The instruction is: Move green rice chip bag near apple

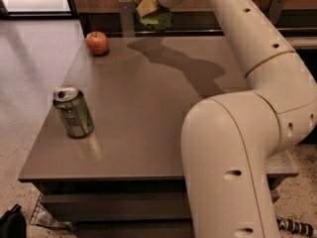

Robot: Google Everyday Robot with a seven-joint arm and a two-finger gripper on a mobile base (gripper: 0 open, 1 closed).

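Note:
Next, I let go of the green rice chip bag with my gripper on the table's far edge [145, 39] beside the apple.
The green rice chip bag [153, 11] hangs in the air at the top of the camera view, above the table's far edge, crumpled and partly cut off by the frame. My gripper [148, 4] is shut on it, holding it from above. The apple [97, 42] sits on the table's far left corner, left of and below the bag, apart from it. The bag's shadow falls on the tabletop to the right of the apple.
A green soda can [73, 111] stands upright near the table's left edge. The grey table [148, 133] fills the middle. My white arm [237, 148] covers the right side. A rail and posts [126, 16] run behind the table.

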